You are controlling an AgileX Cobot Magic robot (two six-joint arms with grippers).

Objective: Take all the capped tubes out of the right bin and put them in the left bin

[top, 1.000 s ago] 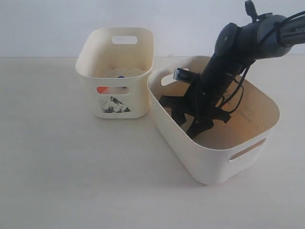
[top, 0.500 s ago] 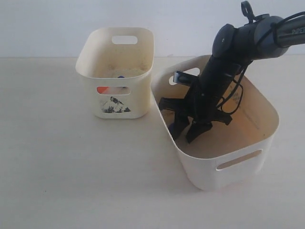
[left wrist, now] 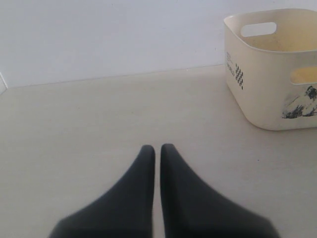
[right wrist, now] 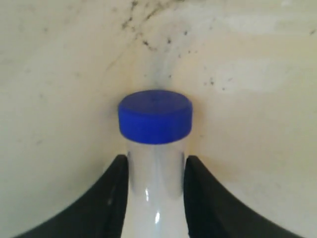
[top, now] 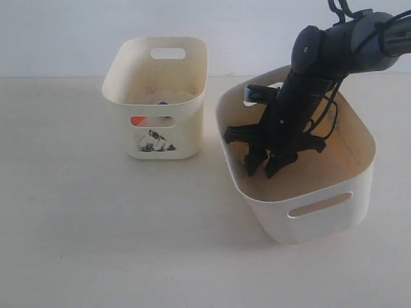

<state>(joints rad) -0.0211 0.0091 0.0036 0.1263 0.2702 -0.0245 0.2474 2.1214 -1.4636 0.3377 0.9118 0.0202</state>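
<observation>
Next, my right gripper lets go of the capped tube just behind the blue cap inside the stickered bin (top: 176, 95).
In the right wrist view my right gripper (right wrist: 155, 163) is shut on a clear capped tube (right wrist: 154, 193) with a blue cap (right wrist: 155, 116), close to the speckled inner wall of the right bin (right wrist: 257, 74). From the exterior view the right gripper (top: 266, 168) hangs inside the right bin (top: 302, 215), and the tube is hidden there. The left bin (top: 122, 96), with its picture sticker, holds an orange cap (top: 138, 120) behind its front slot and a blue cap (top: 163, 102). My left gripper (left wrist: 157, 148) is shut and empty over the table, to one side of the left bin (left wrist: 262, 89).
The two bins stand close together on a pale table (top: 96, 244), with a white wall behind. My right arm (top: 334, 51) reaches down over the right bin's far rim. My left arm is outside the exterior view.
The right bin has slid to the right and turned. My right gripper has moved right inside it. The left bin has not moved.
</observation>
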